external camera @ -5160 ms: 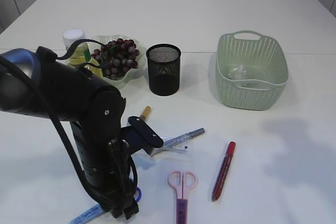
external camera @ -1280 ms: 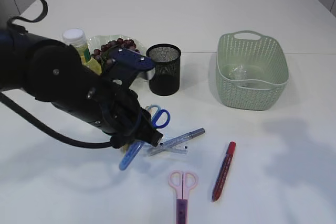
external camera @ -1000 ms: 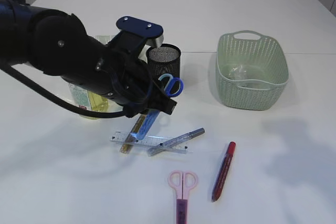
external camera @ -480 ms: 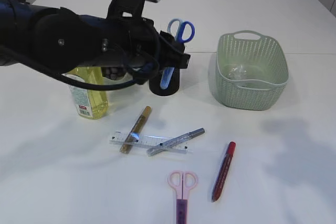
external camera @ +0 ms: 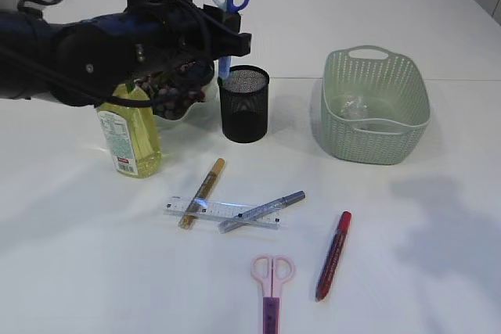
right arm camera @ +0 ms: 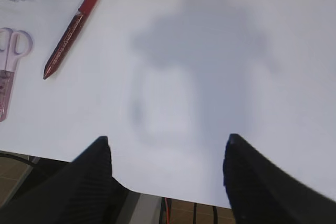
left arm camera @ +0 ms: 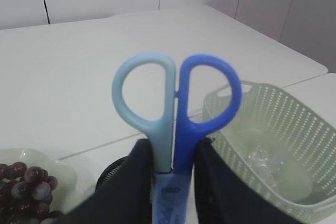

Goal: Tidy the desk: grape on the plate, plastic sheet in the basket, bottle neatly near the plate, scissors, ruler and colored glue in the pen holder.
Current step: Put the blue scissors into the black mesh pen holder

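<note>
Next, my left gripper releases the blue scissors upright inside the black mesh pen holder (external camera: 246, 86) (left arm camera: 147, 184), with the handles above the holder's rim.
My left gripper (left arm camera: 172, 153) is shut on blue scissors (external camera: 228, 5), which stand upright with the handles (left arm camera: 176, 93) on top. The blade end hangs just above the back-left rim of the black mesh pen holder (external camera: 243, 104). Grapes (external camera: 167, 93) lie on the pale plate (left arm camera: 52, 162), partly hidden behind my arm. The yellow bottle (external camera: 129, 135) stands in front of the plate. On the table lie a clear ruler (external camera: 224, 211), gold (external camera: 202, 192), silver (external camera: 264, 210) and red glue pens (external camera: 333, 254), and pink scissors (external camera: 271, 289). The plastic sheet (external camera: 358, 107) is in the green basket (external camera: 376, 140). My right gripper (right arm camera: 167, 142) is open over bare table.
My left arm (external camera: 94, 44) reaches across the back left, above the bottle and plate. The right arm is outside the exterior view; only its shadow falls on the table at the right. The table's near edge (right arm camera: 173, 195) lies just under the right gripper.
My left arm has lifted the blue scissors up from low over the table, carried them back and turned them upright over the pen holder. The right gripper has not moved.
</note>
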